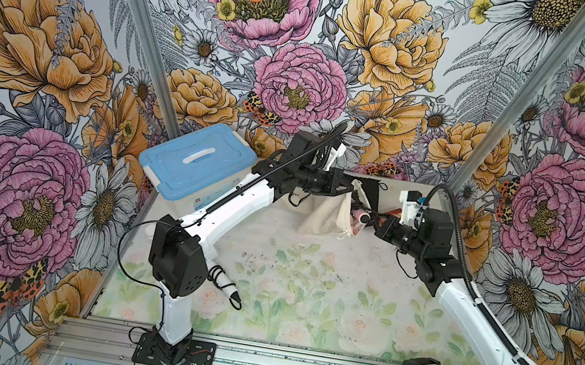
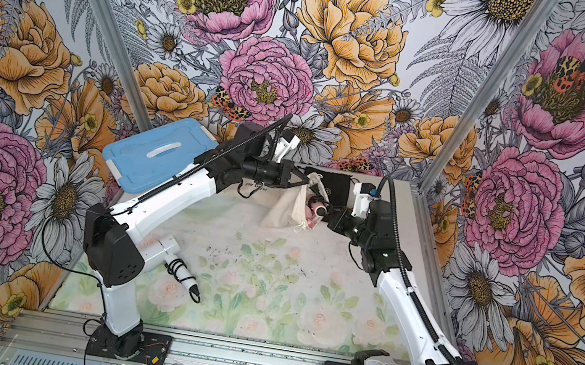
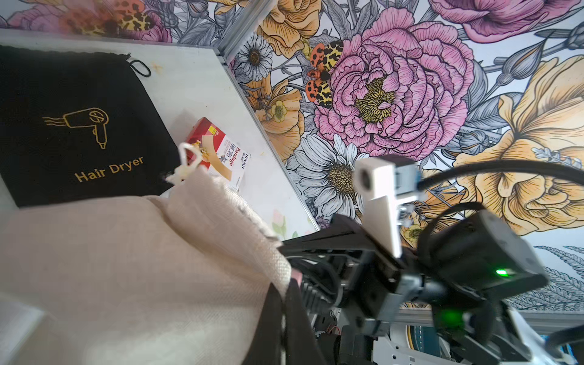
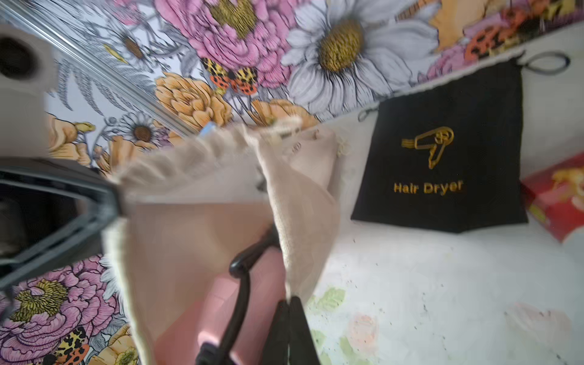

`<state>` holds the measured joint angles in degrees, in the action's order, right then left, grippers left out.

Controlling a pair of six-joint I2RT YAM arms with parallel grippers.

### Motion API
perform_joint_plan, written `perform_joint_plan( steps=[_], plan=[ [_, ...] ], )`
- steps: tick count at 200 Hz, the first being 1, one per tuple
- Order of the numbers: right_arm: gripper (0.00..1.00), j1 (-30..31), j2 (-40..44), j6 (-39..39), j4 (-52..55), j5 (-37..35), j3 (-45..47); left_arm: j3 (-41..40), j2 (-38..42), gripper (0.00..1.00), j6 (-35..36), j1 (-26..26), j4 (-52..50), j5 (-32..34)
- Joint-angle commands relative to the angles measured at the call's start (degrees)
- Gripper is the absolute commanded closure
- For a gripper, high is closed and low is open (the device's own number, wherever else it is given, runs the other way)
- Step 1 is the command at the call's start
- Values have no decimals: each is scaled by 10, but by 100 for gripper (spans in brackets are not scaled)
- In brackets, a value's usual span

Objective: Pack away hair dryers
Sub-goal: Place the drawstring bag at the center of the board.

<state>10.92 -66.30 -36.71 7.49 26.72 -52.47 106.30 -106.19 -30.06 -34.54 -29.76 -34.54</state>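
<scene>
The pink hair dryer still sticks out of the beige pouch's opening, so the robot's right gripper needs to lower the pouch's rim toward the table and stay at the opening.
A beige cloth pouch [image 1: 323, 217] [image 2: 284, 210] hangs above the far middle of the table, held at its mouth from two sides. My left gripper [image 1: 350, 191] [image 3: 285, 284] is shut on one edge of the rim. On the opposite edge my right gripper [image 1: 373, 220] [image 4: 289, 300] is shut. A pink hair dryer [image 1: 360, 219] [image 2: 316, 209] [image 4: 215, 303] with a black cord sits partly inside the pouch mouth. A white hair dryer [image 2: 173, 250] with cord wound round its handle lies near the left arm's base, half hidden in a top view [image 1: 225, 285].
A black pouch [image 3: 79, 126] [image 4: 442, 164] printed "Hair Dryer" lies flat by the back wall. A red bandage box [image 3: 218, 151] lies beside it. At the back left stands a box with a blue lid [image 1: 198, 159] [image 2: 154, 158].
</scene>
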Motion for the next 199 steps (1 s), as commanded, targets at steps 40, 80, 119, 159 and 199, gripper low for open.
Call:
perform_joint_plan(
  steps=[40, 80, 119, 159, 199],
  plan=[
    [100, 2, -9, 16, -5, 7, -42, -17, -18, 100, 11, 18, 15, -3],
    [100, 3, 2, 19, -9, 3, -31, -3, -21, 100, 9, 21, 15, -9],
    [100, 6, -17, 17, -16, 2, 4, -6, -33, 100, 9, 19, 15, -10],
    [100, 7, -31, 14, -33, -2, 31, 7, -36, 100, 7, 19, 15, -15],
    [100, 14, -49, 21, -33, -11, 38, 17, -59, 100, 6, 19, 15, -28]
  ],
)
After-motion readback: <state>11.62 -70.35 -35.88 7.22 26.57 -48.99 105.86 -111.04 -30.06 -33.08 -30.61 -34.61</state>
